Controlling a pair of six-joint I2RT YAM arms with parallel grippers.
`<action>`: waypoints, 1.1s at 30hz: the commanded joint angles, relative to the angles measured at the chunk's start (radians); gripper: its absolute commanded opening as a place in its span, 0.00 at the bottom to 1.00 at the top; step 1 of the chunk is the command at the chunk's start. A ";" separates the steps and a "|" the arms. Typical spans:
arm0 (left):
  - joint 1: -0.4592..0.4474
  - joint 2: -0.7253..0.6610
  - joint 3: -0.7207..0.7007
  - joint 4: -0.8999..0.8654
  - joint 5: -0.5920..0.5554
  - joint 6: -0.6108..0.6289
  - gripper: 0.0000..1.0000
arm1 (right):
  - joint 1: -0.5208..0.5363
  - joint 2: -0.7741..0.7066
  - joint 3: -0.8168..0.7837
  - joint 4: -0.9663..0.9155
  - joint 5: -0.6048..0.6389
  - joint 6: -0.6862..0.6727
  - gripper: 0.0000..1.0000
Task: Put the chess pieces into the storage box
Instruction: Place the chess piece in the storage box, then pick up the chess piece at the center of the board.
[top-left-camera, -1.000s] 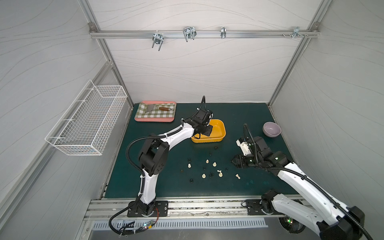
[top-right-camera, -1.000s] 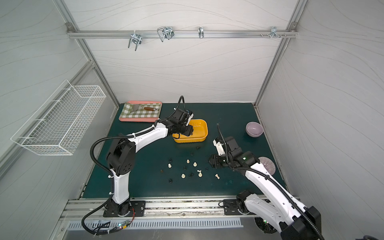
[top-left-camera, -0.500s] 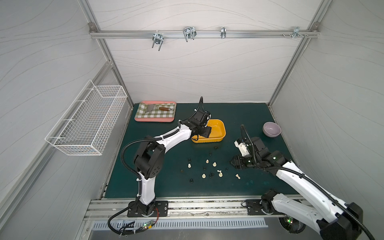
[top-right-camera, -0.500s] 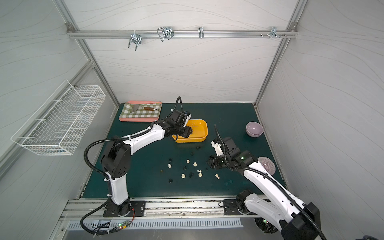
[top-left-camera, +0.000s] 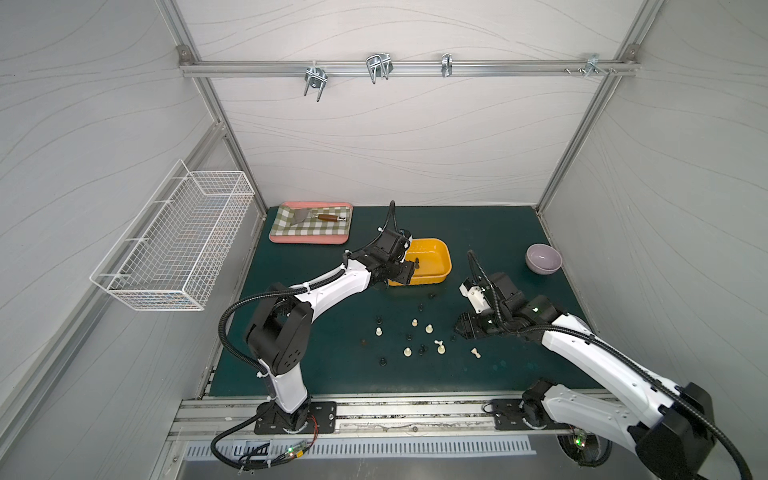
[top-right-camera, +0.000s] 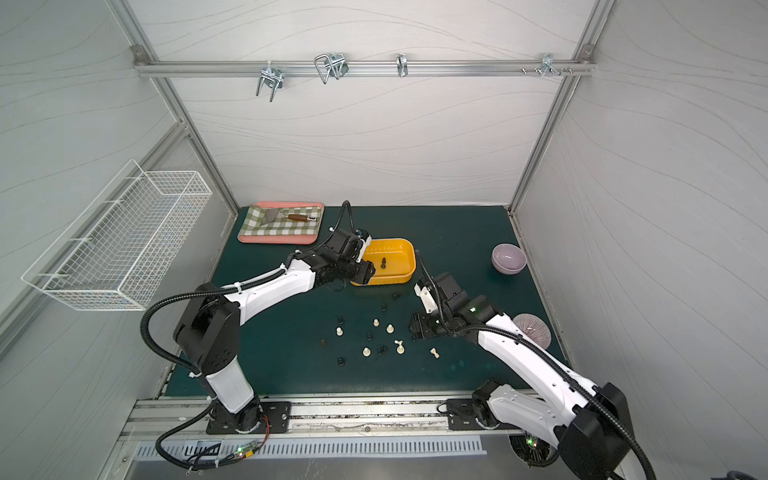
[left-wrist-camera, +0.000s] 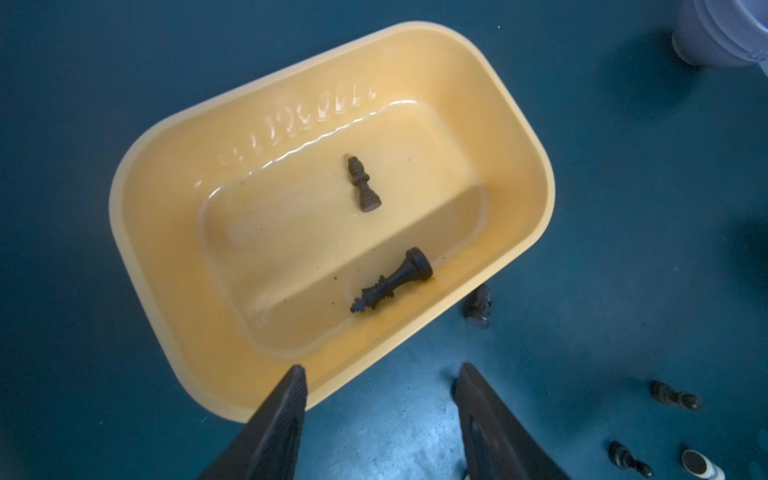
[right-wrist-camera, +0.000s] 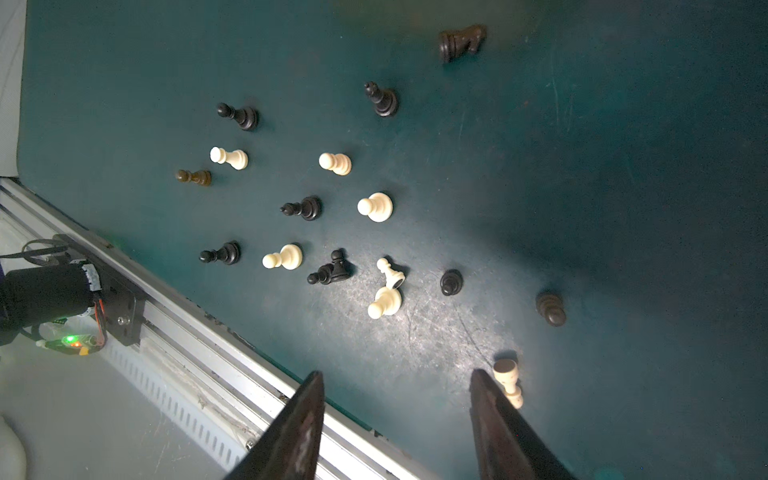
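Note:
Next, my right gripper closes around the body of the black chess piece (top-left-camera: 453, 337) (right-wrist-camera: 451, 282), which is standing next to the two cream pieces that touch each other.
The storage box (top-left-camera: 437, 262) (top-right-camera: 405, 254) is a yellow-orange tub on the green mat. Two dark chess pieces lie flat on its floor, one mid-floor (left-wrist-camera: 364, 185) and a taller one by a side wall (left-wrist-camera: 395, 279). My left gripper (left-wrist-camera: 380, 374) (top-left-camera: 405, 272) hovers at a corner of the box rim (left-wrist-camera: 174, 316), open and empty. Several black and cream chess pieces (top-left-camera: 429, 329) (right-wrist-camera: 375, 206) stand or lie scattered on the mat. My right gripper (right-wrist-camera: 397, 376) (top-left-camera: 461, 330) is open and empty at the right edge of that scatter. A toppled cream piece (right-wrist-camera: 509, 380) lies just outside one finger.
A dark knight (left-wrist-camera: 478, 307) lies just outside the box wall. A pink-rimmed checkered tray (top-left-camera: 307, 240) holding a trowel sits at the back left. A purple bowl (top-left-camera: 543, 258) is at the right, a ribbed purple disc (top-right-camera: 534, 328) behind my right arm. A wire basket (top-left-camera: 178, 241) hangs on the left wall.
My left gripper's jaws have spread wider and it has drawn back a little from over the box. The right arm has edged slightly left toward the scattered pieces.

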 joint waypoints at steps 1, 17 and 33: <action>0.003 -0.071 -0.048 0.071 -0.016 -0.035 0.59 | 0.026 0.019 0.019 0.000 0.021 0.005 0.57; 0.004 -0.255 -0.274 0.089 -0.026 -0.111 0.60 | 0.083 0.171 0.047 0.008 0.091 -0.005 0.53; 0.003 -0.280 -0.351 0.119 0.014 -0.160 0.61 | 0.083 0.309 0.013 0.049 0.136 0.009 0.37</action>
